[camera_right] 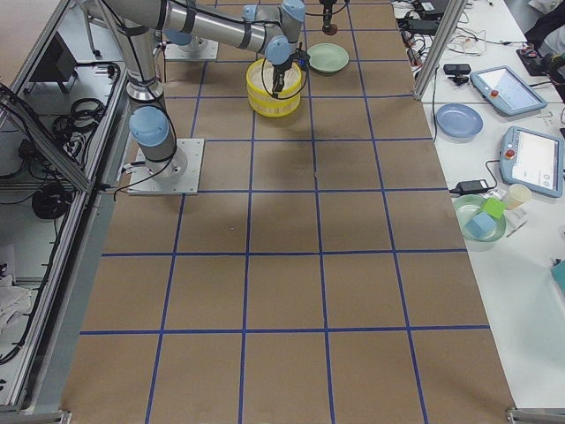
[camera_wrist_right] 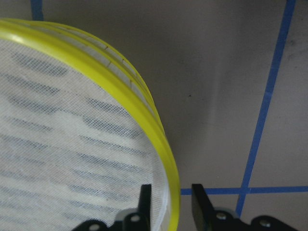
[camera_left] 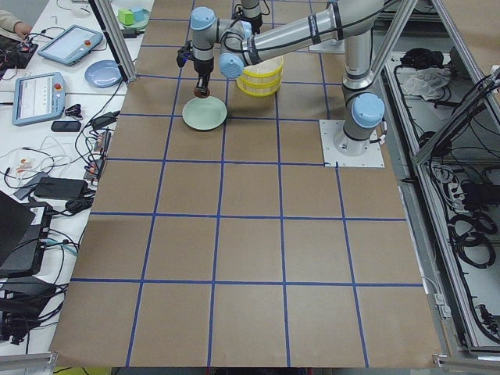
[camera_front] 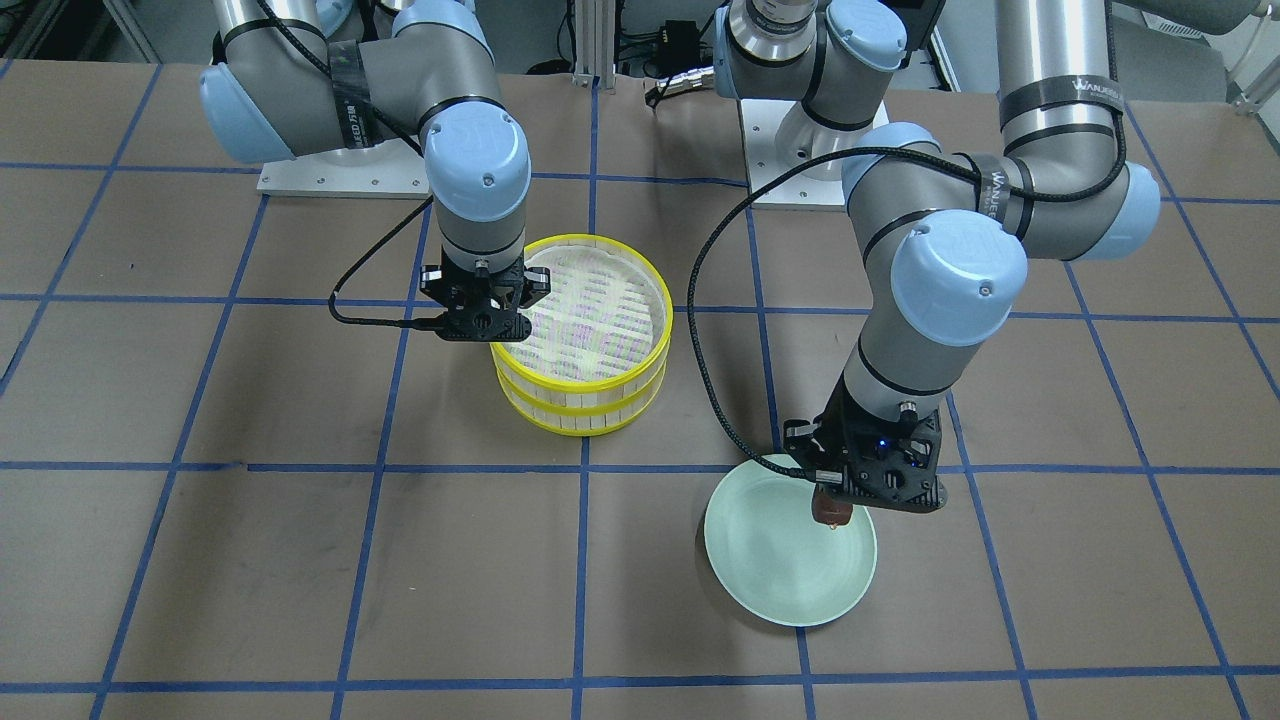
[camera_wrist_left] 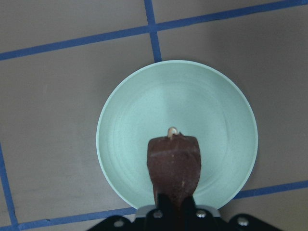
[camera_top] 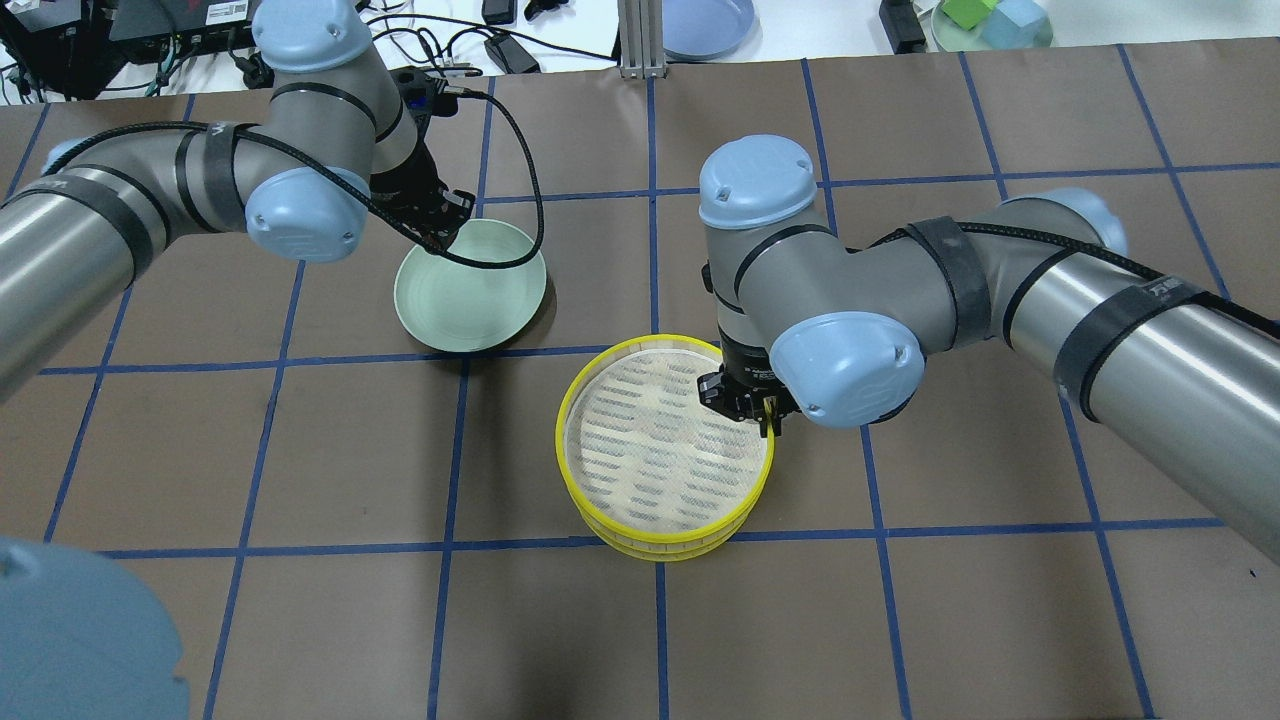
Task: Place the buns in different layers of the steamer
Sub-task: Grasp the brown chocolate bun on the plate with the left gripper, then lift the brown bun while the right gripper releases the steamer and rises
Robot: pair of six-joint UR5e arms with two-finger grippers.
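Note:
The robot's left gripper will release the dark reddish-brown bun near the middle of the top steamer layer's white cloth (camera_front: 597, 313).
The dark reddish-brown bun (camera_front: 831, 513) hangs in my left gripper (camera_front: 834, 506), which is shut on it a little above the pale green plate (camera_front: 775, 575). In the left wrist view the bun (camera_wrist_left: 173, 161) hangs over the otherwise bare plate (camera_wrist_left: 207, 96). The two steamer layers are stacked, the top layer (camera_front: 600, 243) bare inside on the lower one (camera_front: 580, 422). My right gripper (camera_wrist_right: 172, 199) straddles the top layer's yellow rim (camera_wrist_right: 144, 113), with gaps on both sides of the rim, so it is open. The cream-white bun is not in view.
The arm mounting plates (camera_front: 340, 180) stand at the robot's side of the table. Beyond the table's far edge lie cables, a blue plate (camera_top: 705, 25) and a bowl with blocks (camera_top: 990, 20). Blue tape lines grid the brown tabletop.

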